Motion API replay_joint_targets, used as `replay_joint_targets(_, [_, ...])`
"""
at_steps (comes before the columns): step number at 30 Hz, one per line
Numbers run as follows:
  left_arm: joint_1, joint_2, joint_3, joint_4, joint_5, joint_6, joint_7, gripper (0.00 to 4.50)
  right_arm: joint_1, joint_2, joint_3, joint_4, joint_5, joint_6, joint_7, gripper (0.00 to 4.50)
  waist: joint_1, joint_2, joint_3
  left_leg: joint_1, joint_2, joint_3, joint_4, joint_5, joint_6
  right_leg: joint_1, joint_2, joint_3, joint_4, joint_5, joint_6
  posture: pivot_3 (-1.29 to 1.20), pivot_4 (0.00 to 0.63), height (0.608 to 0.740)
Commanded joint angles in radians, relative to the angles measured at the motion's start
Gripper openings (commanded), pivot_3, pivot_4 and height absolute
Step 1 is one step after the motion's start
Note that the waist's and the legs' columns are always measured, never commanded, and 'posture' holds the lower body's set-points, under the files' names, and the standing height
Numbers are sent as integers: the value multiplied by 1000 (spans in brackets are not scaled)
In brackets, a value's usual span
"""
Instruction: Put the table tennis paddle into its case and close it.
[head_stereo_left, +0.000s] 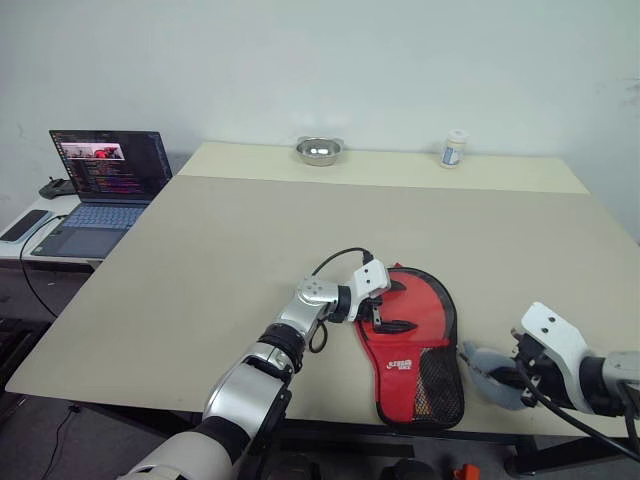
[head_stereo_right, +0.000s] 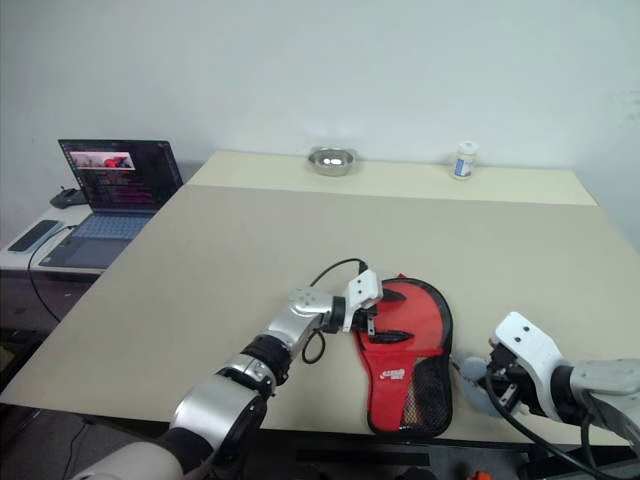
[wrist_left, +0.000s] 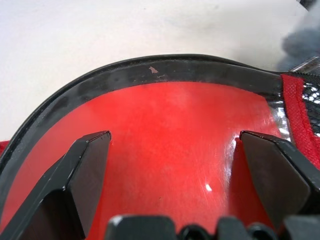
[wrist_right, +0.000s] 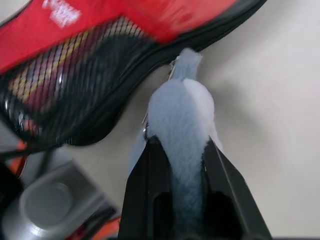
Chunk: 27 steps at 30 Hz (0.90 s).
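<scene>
My right gripper needs to open and let the fuzzy plush toy go over the table's front edge (head_stereo_left: 460, 449), beside the black mesh pocket of the case.
The case (head_stereo_left: 405, 365) lies flat near the table's front edge, red side up, with its white logo and black mesh pocket at the narrow end. My left gripper (head_stereo_left: 384, 312) stands open over the case's wide end, its fingers (wrist_left: 85, 165) spread above a glossy red face rimmed in black. I cannot tell whether that face is the table tennis paddle or the case's cover; no handle shows. My right gripper (head_stereo_left: 510, 372), just right of the case, is shut on a pale blue-grey fuzzy plush toy (wrist_right: 182, 110) whose tip reaches the case's black edge (wrist_right: 210, 30).
The beige table (head_stereo_left: 200, 260) stretches far back. A steel bowl (head_stereo_left: 319, 150) and a small white bottle (head_stereo_left: 454, 148) stand at its far edge. An open laptop (head_stereo_left: 105, 170) sits on a side desk to the left.
</scene>
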Motion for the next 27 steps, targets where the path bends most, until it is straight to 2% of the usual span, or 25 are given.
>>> replay_joint_targets(1, [52,-2,-59,73,74,27,2,4500,118,-47,-58,-90,54,2,81,204,3,1,-2,-1,-1,-1,0,-1,1,0,-1,-1,0,-1,1,0,150,740])
replay_joint_targets(6, [54,-7,-64,76,81,26,7,4500,258,-91,-91,-120,44,-70,129,196,5,-2,-10,-5,-5,-6,1,-4,4,0,-6,-9,-1,-4,5,0,150,740])
replay_joint_targets(10, [55,-7,-66,76,85,25,11,4500,304,-102,-119,-125,57,-98,155,195,4,-5,-11,-5,-4,-9,2,-4,4,2,-10,-14,-1,-4,5,0,150,740])
replay_joint_targets(15, [54,-9,-69,78,90,23,19,4500,364,-97,-147,-174,92,-108,197,195,4,-2,-13,-4,-4,-12,2,-4,4,4,-10,-15,0,-5,3,0,150,740])
replay_joint_targets(22, [56,-9,-70,76,94,19,19,4500,405,-100,-155,-171,81,-137,195,191,3,-4,-12,-1,-5,-14,2,-4,4,9,-11,-17,-1,-7,3,0,150,740])
replay_joint_targets(25, [56,-13,-70,75,97,18,20,4500,375,-87,-135,-150,83,-142,165,191,1,-4,-12,3,-5,-14,1,-4,4,13,-11,-18,-2,-8,2,0,150,740])
replay_joint_targets(27, [56,-15,-70,74,98,18,19,4500,366,-82,-136,-145,92,-143,163,923,1,-4,-12,7,-5,-15,0,-4,3,16,-12,-18,-2,-9,1,0,150,740])
